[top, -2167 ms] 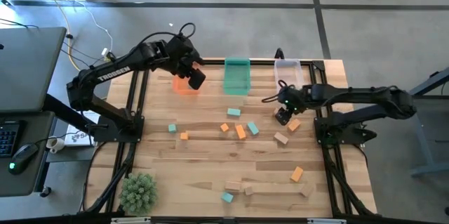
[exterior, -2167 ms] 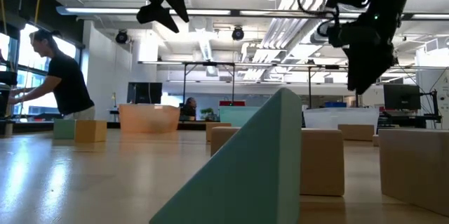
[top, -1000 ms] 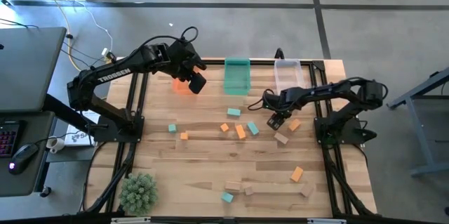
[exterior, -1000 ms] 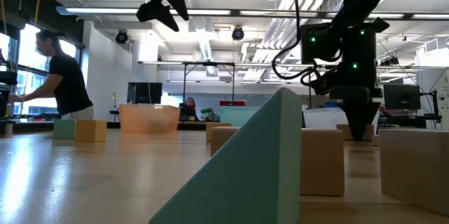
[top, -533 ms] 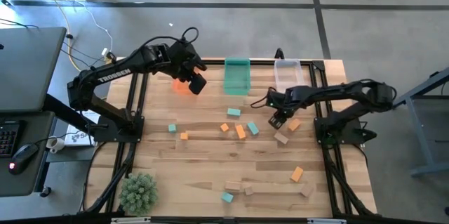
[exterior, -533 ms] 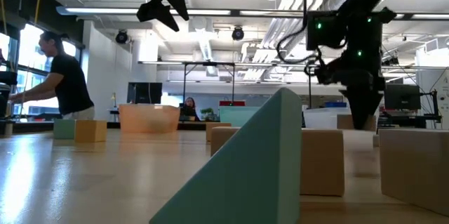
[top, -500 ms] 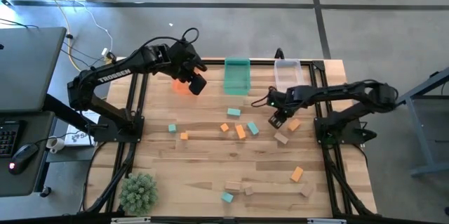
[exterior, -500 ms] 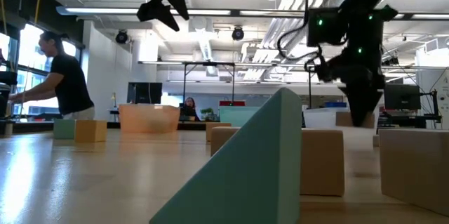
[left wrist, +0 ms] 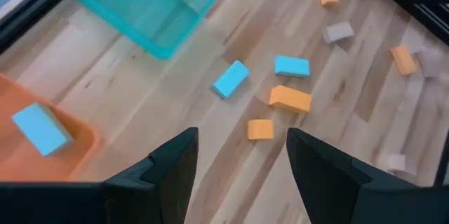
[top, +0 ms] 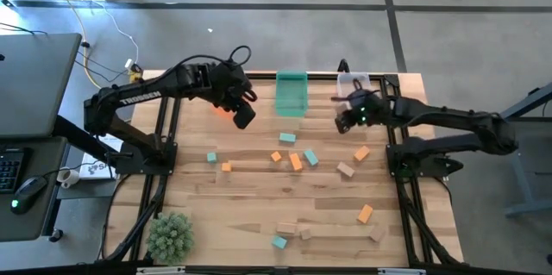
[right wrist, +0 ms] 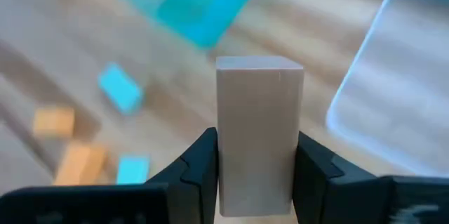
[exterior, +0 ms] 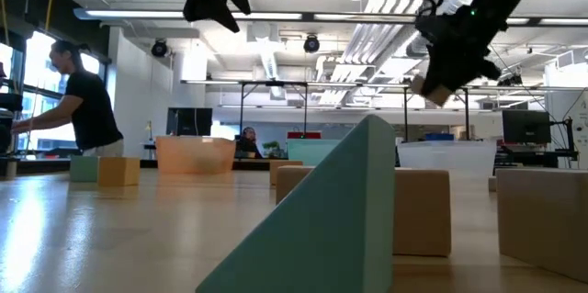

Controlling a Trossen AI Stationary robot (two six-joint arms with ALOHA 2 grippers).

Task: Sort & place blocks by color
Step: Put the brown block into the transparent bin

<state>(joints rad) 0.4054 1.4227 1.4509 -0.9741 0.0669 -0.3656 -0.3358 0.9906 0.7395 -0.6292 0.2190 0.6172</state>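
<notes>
I will next close my left gripper on the sides of the small orange block (top: 276,156) (left wrist: 260,129) beside the longer orange block near the middle of the table.
My right gripper (top: 343,122) hangs above the table just in front of the clear bin (top: 354,86), shut on a plain wood block (right wrist: 258,112), which also shows in the low view (exterior: 432,90). My left gripper (top: 244,116) hovers open and empty over the orange bin (top: 221,107), which holds one teal block (left wrist: 41,130). The teal bin (top: 291,93) stands between the two other bins. Several teal, orange and wood blocks lie on the table, among them a teal one (top: 287,138), an orange one (top: 296,162) and a wood one (top: 346,170). My right gripper pinches the wood block by two opposite sides (right wrist: 226,155) between its two fingers (right wrist: 200,168). The block's far end sticks out past the fingertips. The fingers slant down from the table's right side. The block is lifted clear of the table.
More blocks lie near the front edge: wood ones (top: 286,228), a teal one (top: 279,242), an orange one (top: 365,215). A fuzzy green plant (top: 169,235) sits at the front left corner. A person (exterior: 83,100) works in the room beyond the table.
My right gripper has risen from the table with the wood block, now lifted clear, and gone toward the far edge and the clear bin. My left gripper has shifted a little toward the near edge.
</notes>
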